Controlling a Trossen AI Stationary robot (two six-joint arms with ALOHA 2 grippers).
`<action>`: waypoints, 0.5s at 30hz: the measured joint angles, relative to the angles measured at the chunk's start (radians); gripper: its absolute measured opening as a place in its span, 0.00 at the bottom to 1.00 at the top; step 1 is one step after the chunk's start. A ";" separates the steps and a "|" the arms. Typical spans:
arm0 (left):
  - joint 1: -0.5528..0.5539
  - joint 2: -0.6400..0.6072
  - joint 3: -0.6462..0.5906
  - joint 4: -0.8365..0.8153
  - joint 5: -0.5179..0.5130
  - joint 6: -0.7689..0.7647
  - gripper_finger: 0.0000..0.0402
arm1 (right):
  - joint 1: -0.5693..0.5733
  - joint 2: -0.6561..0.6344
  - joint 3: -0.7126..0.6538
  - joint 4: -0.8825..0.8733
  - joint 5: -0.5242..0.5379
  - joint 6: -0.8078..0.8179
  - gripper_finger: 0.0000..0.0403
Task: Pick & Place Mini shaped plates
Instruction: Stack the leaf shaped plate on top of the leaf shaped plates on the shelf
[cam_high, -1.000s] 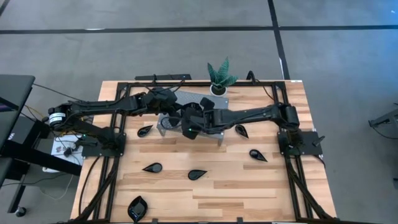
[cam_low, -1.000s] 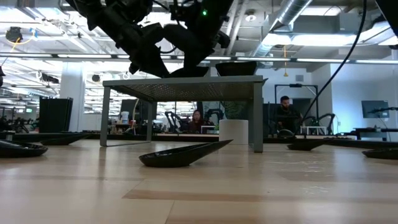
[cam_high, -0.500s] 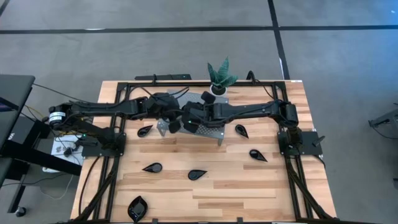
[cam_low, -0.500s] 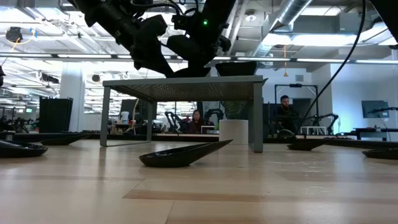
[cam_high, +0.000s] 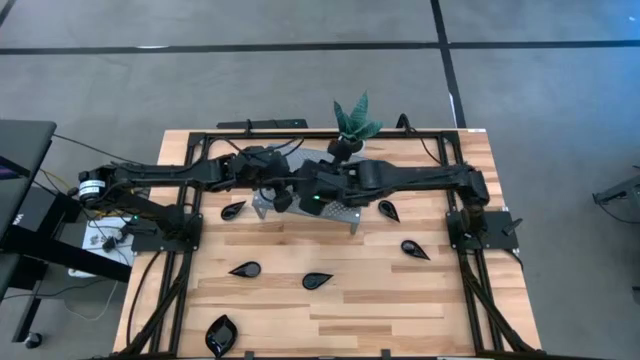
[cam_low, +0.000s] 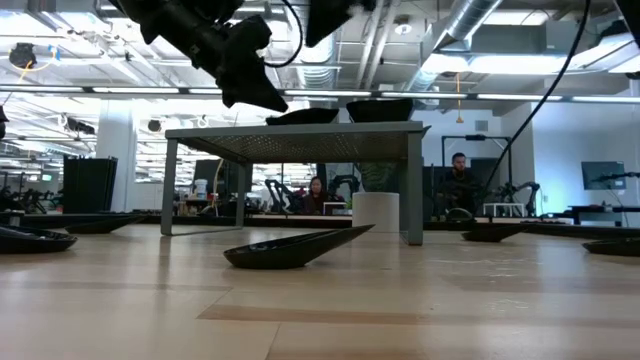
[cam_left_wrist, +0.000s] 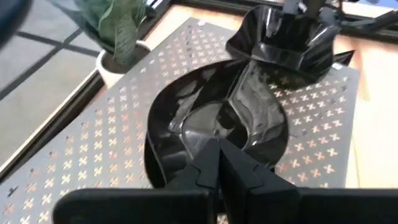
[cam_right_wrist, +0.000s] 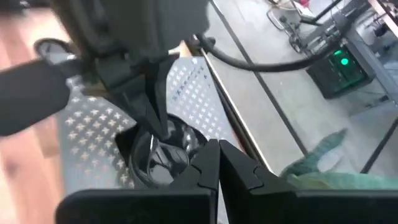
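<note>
The leaf plate is crowding the square plate on the stand, so the robot's left gripper needs to open, pinch the leaf plate's near rim (cam_left_wrist: 159, 170) and shift it farther away.
Two mini shaped plates lie on top of the grey perforated stand (cam_high: 343, 210): a leaf-shaped one (cam_left_wrist: 186, 118) and a wavy-rimmed square one (cam_left_wrist: 283, 43) beyond it. They show side by side on the stand in the low view, the leaf plate (cam_low: 305, 117) beside the square plate (cam_low: 380, 108). My left gripper (cam_left_wrist: 217, 146) is shut, its tips pointing down into the leaf plate's bowl. My right gripper (cam_right_wrist: 214, 149) is shut and empty, hanging above the stand and facing the left gripper. Several more black plates lie on the table, such as a teardrop plate (cam_high: 317, 281).
A small green potted plant (cam_high: 355, 120) stands just behind the stand. Loose plates lie at the stand's left (cam_high: 233, 210) and right (cam_high: 388, 210), with others toward the front (cam_high: 221, 333). In the low view one plate (cam_low: 295, 247) lies in front of the stand's legs.
My right gripper has risen off the stand's top and to the upper edge of the low view. The leaf plate now lies uncovered there. My left gripper has shifted slightly toward that plate.
</note>
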 joint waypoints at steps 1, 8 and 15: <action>-0.003 0.000 0.000 0.000 0.018 0.009 0.01 | 0.008 -0.010 0.020 -0.019 -0.002 -0.001 0.00; -0.036 -0.004 0.001 -0.027 0.090 0.158 0.07 | 0.079 -0.112 0.040 -0.171 -0.011 0.054 0.00; -0.043 -0.004 0.001 -0.041 0.087 0.241 0.29 | 0.170 -0.144 0.040 -0.220 -0.008 0.102 0.00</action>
